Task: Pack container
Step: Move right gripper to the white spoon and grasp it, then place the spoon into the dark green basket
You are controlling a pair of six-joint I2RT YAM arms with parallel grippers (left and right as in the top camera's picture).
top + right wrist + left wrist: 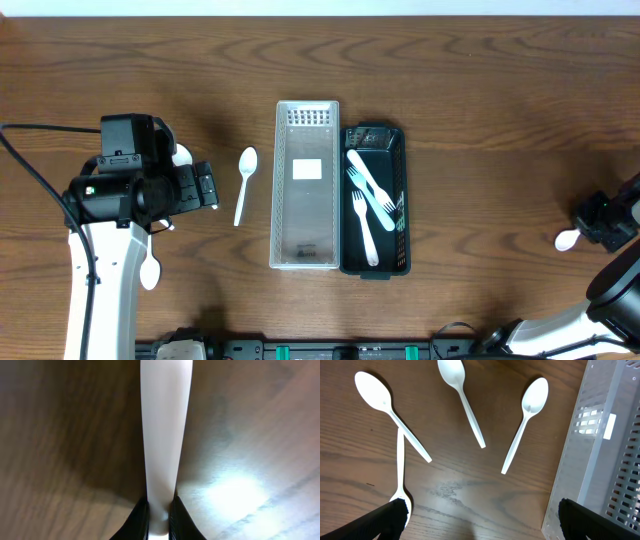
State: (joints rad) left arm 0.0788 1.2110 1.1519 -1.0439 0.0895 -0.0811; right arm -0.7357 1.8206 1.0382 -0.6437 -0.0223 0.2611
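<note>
I need to next move my left gripper to the white spoon nearest the clear slotted tray and close it on the spoon's handle (244,178) (526,417) just below the spoon's bowl.
A clear slotted tray (306,185) and a black tray (390,150) stand side by side mid-table; the black one holds white forks (366,200). A white spoon (245,180) lies left of the clear tray. My left gripper (208,187) is open and empty above the table. In the left wrist view, its jaws (482,520) hover over bare wood, with several white spoons (527,417) ahead and the clear tray (600,460) to the right. My right gripper (600,225) at the far right is shut on a white spoon (165,435), whose bowl (567,240) sticks out to the left.
Two more spoon bowls peek out beside the left arm (183,155) and below it (150,270). A cable (30,170) runs along the left edge. The table's front edge carries dark mounts (300,350).
</note>
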